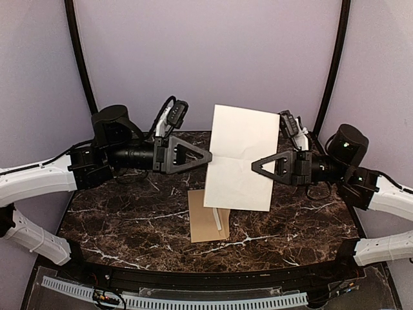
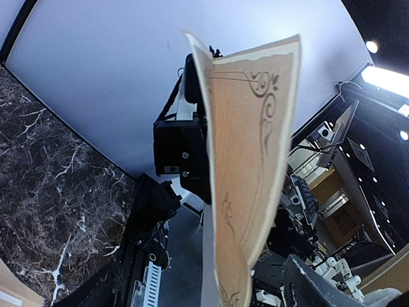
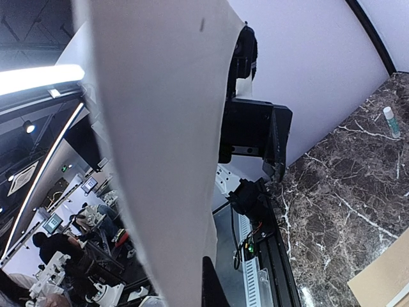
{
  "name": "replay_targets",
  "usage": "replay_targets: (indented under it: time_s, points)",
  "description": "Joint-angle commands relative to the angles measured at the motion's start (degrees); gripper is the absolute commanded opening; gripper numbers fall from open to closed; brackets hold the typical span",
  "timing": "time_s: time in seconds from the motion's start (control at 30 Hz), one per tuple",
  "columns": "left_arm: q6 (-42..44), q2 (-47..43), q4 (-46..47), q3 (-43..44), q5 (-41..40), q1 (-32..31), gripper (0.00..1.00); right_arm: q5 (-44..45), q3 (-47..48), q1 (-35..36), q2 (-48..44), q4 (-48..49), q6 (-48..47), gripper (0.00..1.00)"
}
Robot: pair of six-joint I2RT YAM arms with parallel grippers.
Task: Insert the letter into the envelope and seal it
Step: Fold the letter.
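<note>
The letter is hanging at a slant with its edge barely in my left gripper, so next my left gripper grips that edge deeper (image 1: 219, 157) and straightens the letter.
The letter (image 1: 240, 155) hangs upright in the air above the table, its plain pale back facing the top camera, with a crease across its middle. My left gripper (image 1: 210, 155) is open at its left edge and my right gripper (image 1: 253, 166) is shut on its right side. The left wrist view shows the cream side with ornate dark border lines (image 2: 249, 160) running down between my fingers. The right wrist view shows the plain back (image 3: 160, 128). The brown envelope (image 1: 208, 216) lies flat on the table below the letter, partly hidden by it.
The dark marble table (image 1: 129, 219) lies under both arms. A small white tube (image 3: 391, 121) lies on the table at the back left. Envelope corners show in the left wrist view (image 2: 6, 288) and the right wrist view (image 3: 383, 281). Purple walls enclose the back.
</note>
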Motion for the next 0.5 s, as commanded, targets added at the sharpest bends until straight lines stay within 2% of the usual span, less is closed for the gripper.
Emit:
replay_targets:
  time_s: [0.0, 0.27, 0.47]
  points:
    - [0.97, 2.1, -0.8, 2.8, 2.17, 0.11, 0.85, -0.63, 0.59, 0.36, 0.61, 0.13, -0.66, 0.0]
    - [0.54, 3.83, 0.13, 3.23, 4.0, 0.0, 0.84, -0.78, 1.23, 0.36, 2.64, 0.0, -1.1, 0.0]
    - [0.14, 3.9, 0.88, 2.5, 3.78, 0.03, 0.5, -1.07, 1.61, 0.36, 3.71, 0.66, -1.16, 0.0]
